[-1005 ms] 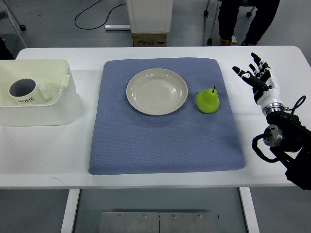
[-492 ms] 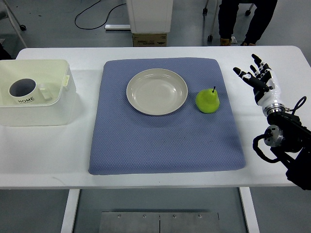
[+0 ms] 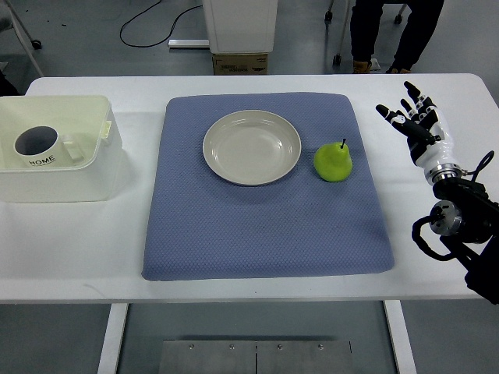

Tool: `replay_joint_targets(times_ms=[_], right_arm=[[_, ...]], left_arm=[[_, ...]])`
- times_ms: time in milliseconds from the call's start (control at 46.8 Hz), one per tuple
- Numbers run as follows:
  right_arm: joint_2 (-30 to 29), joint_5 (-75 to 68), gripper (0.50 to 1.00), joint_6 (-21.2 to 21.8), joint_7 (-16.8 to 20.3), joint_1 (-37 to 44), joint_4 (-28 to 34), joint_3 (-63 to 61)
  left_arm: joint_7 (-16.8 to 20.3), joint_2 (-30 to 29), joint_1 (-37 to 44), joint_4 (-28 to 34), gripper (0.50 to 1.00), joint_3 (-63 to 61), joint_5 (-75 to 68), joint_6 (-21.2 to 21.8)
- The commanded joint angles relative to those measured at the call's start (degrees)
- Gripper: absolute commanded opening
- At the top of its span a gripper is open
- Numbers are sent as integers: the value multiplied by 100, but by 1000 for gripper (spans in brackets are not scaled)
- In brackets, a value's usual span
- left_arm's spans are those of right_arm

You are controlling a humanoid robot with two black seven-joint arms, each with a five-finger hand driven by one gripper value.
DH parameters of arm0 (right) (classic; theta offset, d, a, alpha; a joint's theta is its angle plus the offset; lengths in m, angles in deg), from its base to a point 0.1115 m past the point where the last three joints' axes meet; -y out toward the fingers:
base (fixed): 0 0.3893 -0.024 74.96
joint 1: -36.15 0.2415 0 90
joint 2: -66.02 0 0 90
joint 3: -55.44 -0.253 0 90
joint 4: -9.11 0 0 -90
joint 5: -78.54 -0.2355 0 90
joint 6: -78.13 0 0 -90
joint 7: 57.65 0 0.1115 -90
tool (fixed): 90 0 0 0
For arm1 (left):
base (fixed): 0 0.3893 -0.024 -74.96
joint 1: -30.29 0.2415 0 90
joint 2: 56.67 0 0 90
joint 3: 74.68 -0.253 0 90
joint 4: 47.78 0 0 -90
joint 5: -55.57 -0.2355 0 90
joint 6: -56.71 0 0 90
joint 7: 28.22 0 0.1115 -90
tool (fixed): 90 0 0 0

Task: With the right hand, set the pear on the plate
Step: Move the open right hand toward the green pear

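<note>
My right gripper is going to close on the round body of the green pear (image 3: 333, 164), below its stem, with fingers along its near and far sides.
A green pear (image 3: 333, 162) with a short dark stem stands on the blue mat (image 3: 265, 226), just right of the cream plate (image 3: 252, 146), which holds nothing. My right hand (image 3: 413, 119) hovers over the white table to the right of the mat, its fingers spread and holding nothing. It is well apart from the pear, about a hand's width to the pear's right. The left arm does not show.
A white plastic bin (image 3: 86, 152) at the left holds a white mug (image 3: 37, 146). A person's legs (image 3: 394, 31) stand behind the table's far edge. A white box (image 3: 239, 23) stands on the floor beyond the table.
My right hand has drifted slightly to the right and a little up the picture, fingers still spread. The pear and plate have not moved.
</note>
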Motion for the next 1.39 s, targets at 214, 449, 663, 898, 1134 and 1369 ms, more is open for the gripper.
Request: replay_joint_targets(times_ms=[214, 449, 663, 898, 1134, 1369], right_arm=[[212, 26, 1000, 306, -174, -56, 16, 10], [397, 53, 1000, 517, -590, -118, 77, 422], [467, 61, 1000, 570, -590, -126, 253, 1108], [467, 88, 1000, 570, -590, -153, 288, 1355], [476, 88, 1000, 763, -590, -162, 288, 1355], [520, 184, 1000, 807, -590, -197, 288, 1372]], left_arm=[[0, 0, 0, 0, 1000, 0, 0, 0], [9, 0, 0, 0, 1000, 0, 0, 0], [0, 0, 0, 0, 1000, 0, 0, 0], [0, 0, 0, 0, 1000, 0, 0, 0], [0, 0, 0, 0, 1000, 0, 0, 0], [0, 0, 0, 0, 1000, 0, 0, 0]])
